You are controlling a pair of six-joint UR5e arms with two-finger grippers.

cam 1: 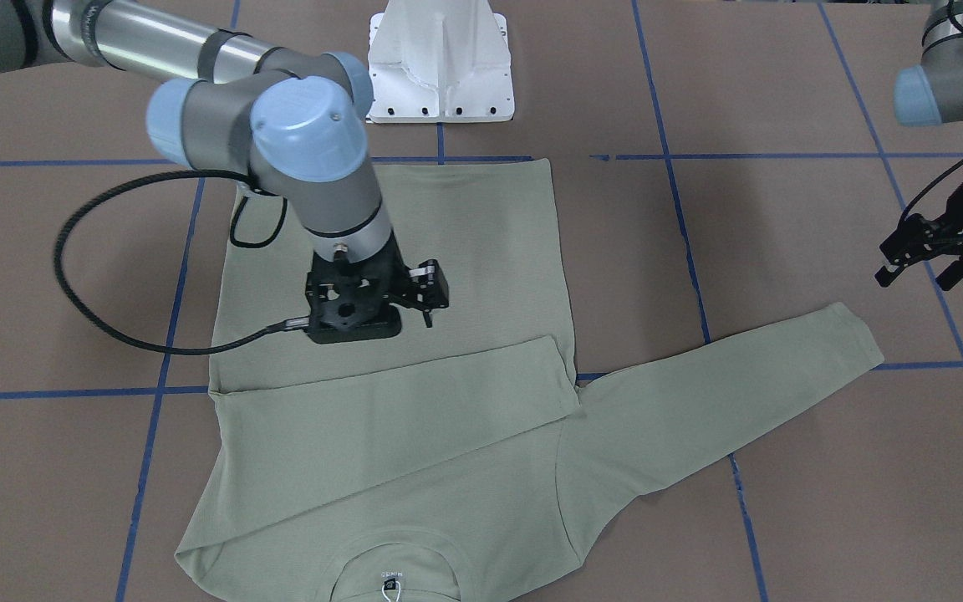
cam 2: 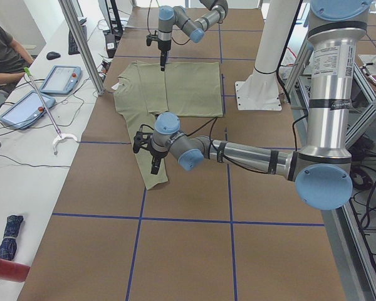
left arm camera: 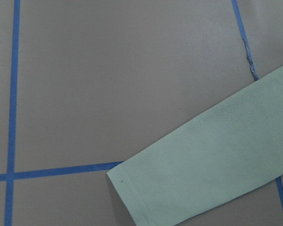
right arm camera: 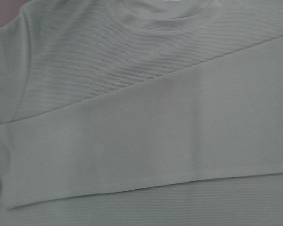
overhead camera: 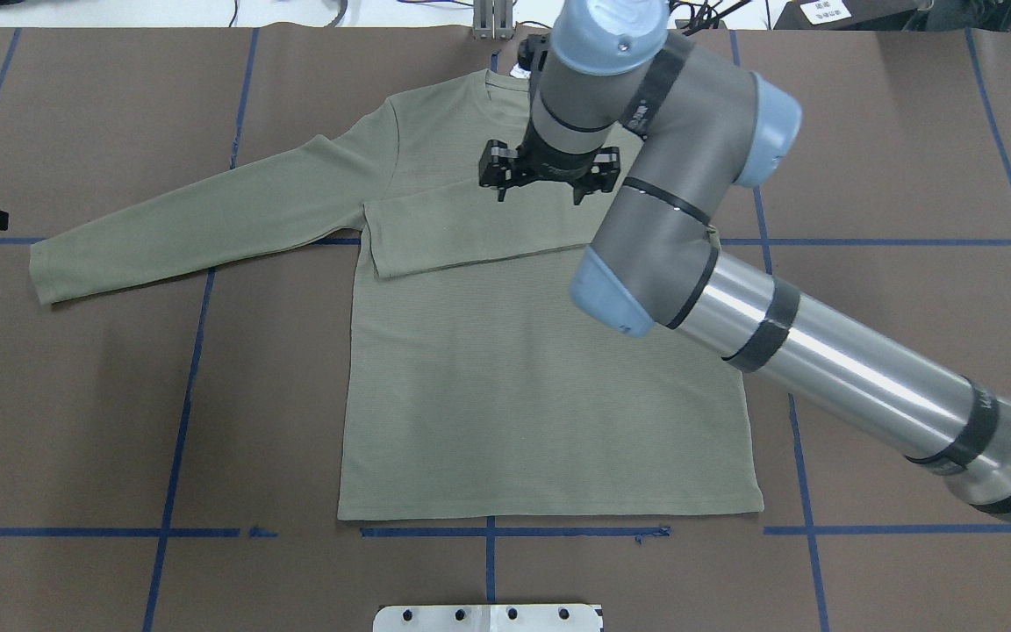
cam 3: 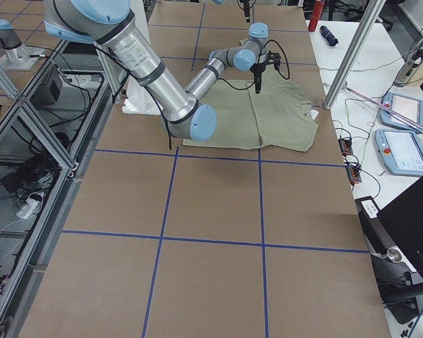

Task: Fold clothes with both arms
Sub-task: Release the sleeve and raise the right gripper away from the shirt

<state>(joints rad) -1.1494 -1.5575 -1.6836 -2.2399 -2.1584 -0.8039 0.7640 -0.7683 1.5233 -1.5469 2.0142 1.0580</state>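
The robot's left gripper will next move to the middle of the outstretched sleeve's cuff (cam 1: 857,330) (left arm camera: 135,203) on the pale green shirt and close there.
The pale green long-sleeved shirt (overhead camera: 514,395) lies flat on the brown table, collar away from the robot's base. One sleeve (overhead camera: 470,237) is folded across the chest; the other sleeve (overhead camera: 198,219) stretches out flat toward the robot's left. A white hang tag (cam 1: 389,589) sits at the neck. My right gripper (overhead camera: 539,197) hovers open just over the chest, above the folded sleeve, holding nothing. My left gripper (cam 1: 916,278) hangs open and empty above the table, beyond the outstretched sleeve's cuff (left arm camera: 179,193).
The white pedestal base (cam 1: 440,63) stands past the shirt's hem. Blue tape lines (overhead camera: 181,386) grid the table. The right arm's black cable (cam 1: 72,276) loops beside the shirt. A seated person (cam 2: 3,56) and tablets (cam 2: 59,78) are at a side table.
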